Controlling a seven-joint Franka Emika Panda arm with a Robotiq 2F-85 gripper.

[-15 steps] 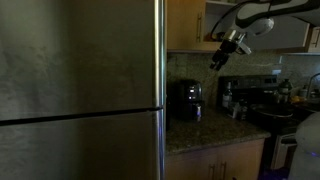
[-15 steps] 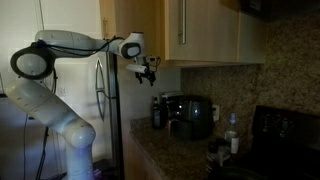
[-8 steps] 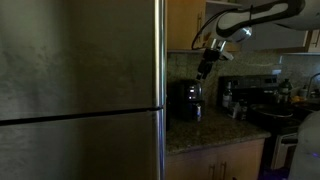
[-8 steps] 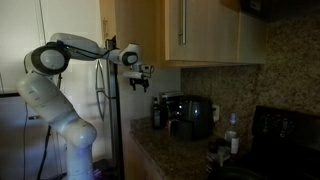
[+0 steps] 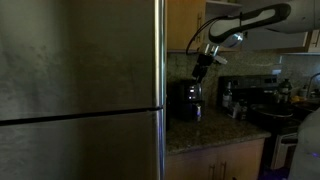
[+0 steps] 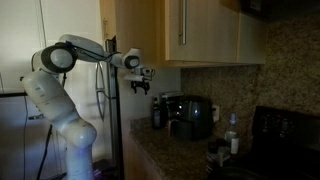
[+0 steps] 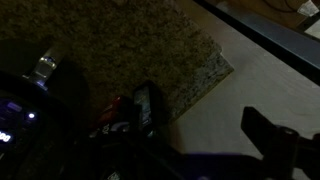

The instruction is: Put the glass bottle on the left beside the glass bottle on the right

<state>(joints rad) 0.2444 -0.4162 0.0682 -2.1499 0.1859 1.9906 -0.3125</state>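
The neck of the dark glass bottle (image 5: 174, 84) between the fridge and the black appliance should be gripped next by my gripper.
A dark glass bottle (image 6: 157, 112) stands at the left end of the granite counter, just left of a black appliance (image 6: 186, 115). A clear glass bottle (image 6: 232, 134) stands further right, near the stove; in an exterior view it shows as a pale bottle (image 5: 228, 99). My gripper (image 6: 142, 86) hangs in the air above and slightly left of the dark bottle, well above the counter; it also shows in an exterior view (image 5: 199, 69). In the dim wrist view my gripper (image 7: 205, 125) is open and empty, its fingers (image 7: 145, 106) spread over the counter edge. The black appliance (image 7: 44, 66) shows at the left.
A tall steel fridge (image 5: 80, 90) fills the left side beside the counter. Wooden cabinets (image 6: 190, 30) hang close above the gripper. More small bottles and jars (image 6: 211, 152) stand at the counter's front right. A stove with pots (image 5: 275, 105) is at the far end.
The arm has swung the gripper from high near the cabinets down and toward the fridge end of the counter, over the black appliance and dark bottle. The bottles have not moved.
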